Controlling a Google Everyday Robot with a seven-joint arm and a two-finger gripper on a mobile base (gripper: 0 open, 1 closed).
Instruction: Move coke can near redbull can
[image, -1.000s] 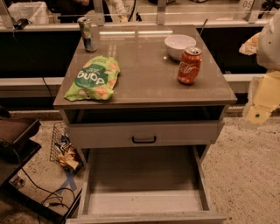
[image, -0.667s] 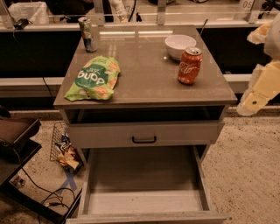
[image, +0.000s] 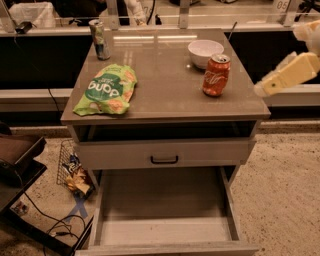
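Note:
The coke can is in front of the white bowl, and my gripper should go to it next and close around the coke can's middle (image: 216, 75).
The coke can (image: 216, 75), orange-red with white script and a silver top, stands upright on the right side of the grey cabinet top (image: 165, 85), just in front of a white bowl (image: 205, 52). The redbull can (image: 100, 39), slim and blue-silver, stands upright at the far left corner of the top. My gripper (image: 262, 90) is at the tip of the cream-coloured arm (image: 292, 72), which comes in from the right edge. It hangs in the air beside the top's right edge, a little right of the coke can and not touching it.
A green chip bag (image: 106, 90) lies on the left of the top. Below it is a shut drawer with a dark handle (image: 164, 160), and the bottom drawer (image: 165, 210) is pulled open. Cables and a basket of litter (image: 72, 172) lie on the floor at left.
The arm has swung upward and to the left, bringing the gripper closer to the cabinet's right edge. The cans, bowl and bag have not moved.

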